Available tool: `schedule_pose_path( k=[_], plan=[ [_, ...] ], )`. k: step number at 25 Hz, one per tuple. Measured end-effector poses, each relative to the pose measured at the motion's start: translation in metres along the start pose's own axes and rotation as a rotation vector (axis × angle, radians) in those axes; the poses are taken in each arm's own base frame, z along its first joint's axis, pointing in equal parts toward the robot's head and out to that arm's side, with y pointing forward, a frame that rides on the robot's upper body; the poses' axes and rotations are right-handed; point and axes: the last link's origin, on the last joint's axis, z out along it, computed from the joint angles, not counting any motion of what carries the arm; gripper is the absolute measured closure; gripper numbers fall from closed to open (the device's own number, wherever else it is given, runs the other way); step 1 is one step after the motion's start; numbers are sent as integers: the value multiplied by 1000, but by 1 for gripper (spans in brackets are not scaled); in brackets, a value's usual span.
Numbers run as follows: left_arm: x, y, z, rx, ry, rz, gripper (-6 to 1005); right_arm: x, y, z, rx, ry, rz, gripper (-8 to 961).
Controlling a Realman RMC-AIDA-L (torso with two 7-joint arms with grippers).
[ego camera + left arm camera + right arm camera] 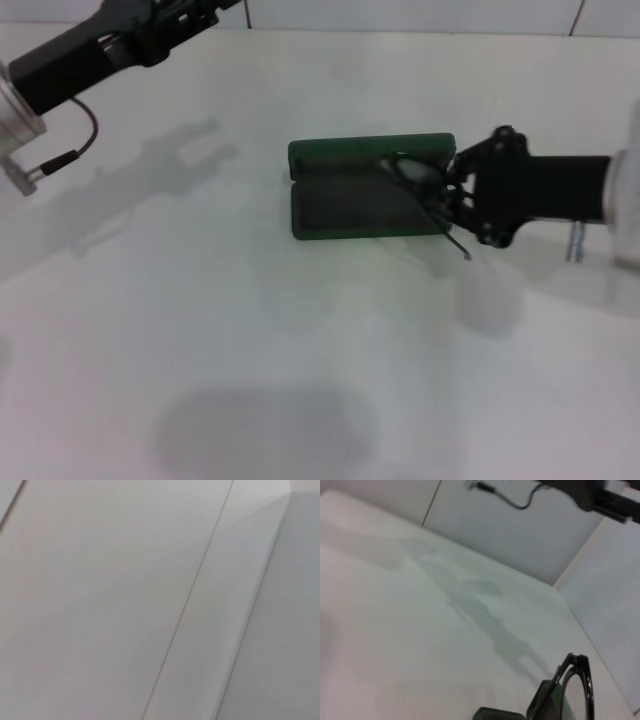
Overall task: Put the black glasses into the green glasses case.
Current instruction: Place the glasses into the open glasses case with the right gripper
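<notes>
The robot's right gripper will release the black glasses inside the near half of the open green glasses case [371, 198].
The green glasses case [355, 195] lies open in the middle of the white table, lid toward the far side. My right gripper [458, 195] reaches in from the right and is shut on the black glasses [412, 174], holding them over the case's right end. One thin temple arm [458, 245] hangs out past the case's near right corner. The right wrist view shows one lens rim of the glasses [580, 687] close up, above a corner of the case [497, 713]. My left gripper [195, 15] is raised at the far left, away from the case, and its forked shadow shows spread fingers.
The table [300, 330] is white and bare around the case. A light wall [420, 15] runs along the far edge. The left arm's cable [75, 150] hangs at the far left. The left wrist view shows only pale wall panels [125, 600].
</notes>
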Motion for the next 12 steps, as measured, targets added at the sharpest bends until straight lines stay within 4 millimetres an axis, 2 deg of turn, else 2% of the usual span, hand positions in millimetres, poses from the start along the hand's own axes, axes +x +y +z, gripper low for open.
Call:
schedule_pose_path(
  k=[12],
  plan=[
    [0, -6, 17, 22, -24, 4, 362, -8, 2, 45, 144, 165, -264, 847]
  ],
)
